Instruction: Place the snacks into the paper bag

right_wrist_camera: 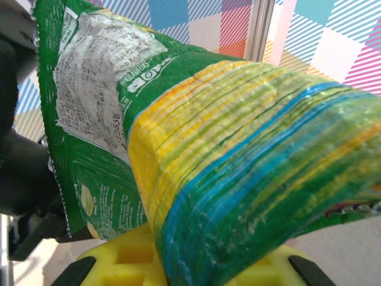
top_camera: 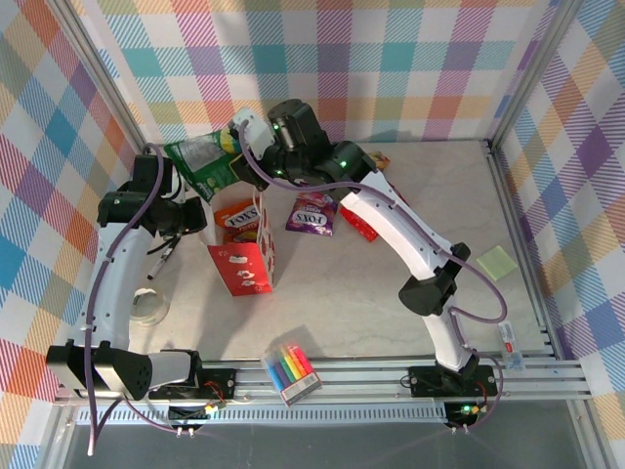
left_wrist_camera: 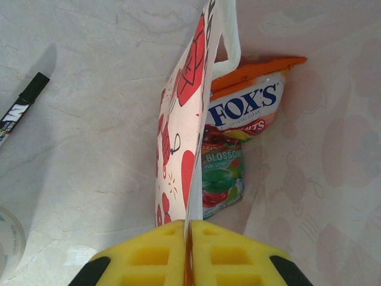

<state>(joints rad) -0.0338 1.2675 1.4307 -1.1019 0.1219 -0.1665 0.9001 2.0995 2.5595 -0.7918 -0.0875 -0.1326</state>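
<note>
Next, I release the green snack packet from my right gripper inside the paper bag (top_camera: 237,232), between the orange packet and the red front.
The paper bag (top_camera: 241,264), white on top and red below, stands upright left of centre. My left gripper (top_camera: 200,218) is shut on its left wall (left_wrist_camera: 184,131), pinched between the yellow pads (left_wrist_camera: 149,256). Inside the bag lie an orange snack packet (left_wrist_camera: 247,104) and a teal one (left_wrist_camera: 221,179). My right gripper (top_camera: 236,149) hangs behind the bag, above the table. It is shut on a green snack packet (top_camera: 202,162), which hides most of its fingers (right_wrist_camera: 119,262). A purple packet (top_camera: 312,213), a red one (top_camera: 359,225) and a yellow-orange one (top_camera: 377,159) lie on the table to the right of the bag.
A clear pack of coloured markers (top_camera: 291,372) lies at the near edge. A black marker (top_camera: 164,258) and a tape roll (top_camera: 148,309) lie left of the bag. A yellow-green sticky pad (top_camera: 496,262) sits at the right. Checked walls enclose the table.
</note>
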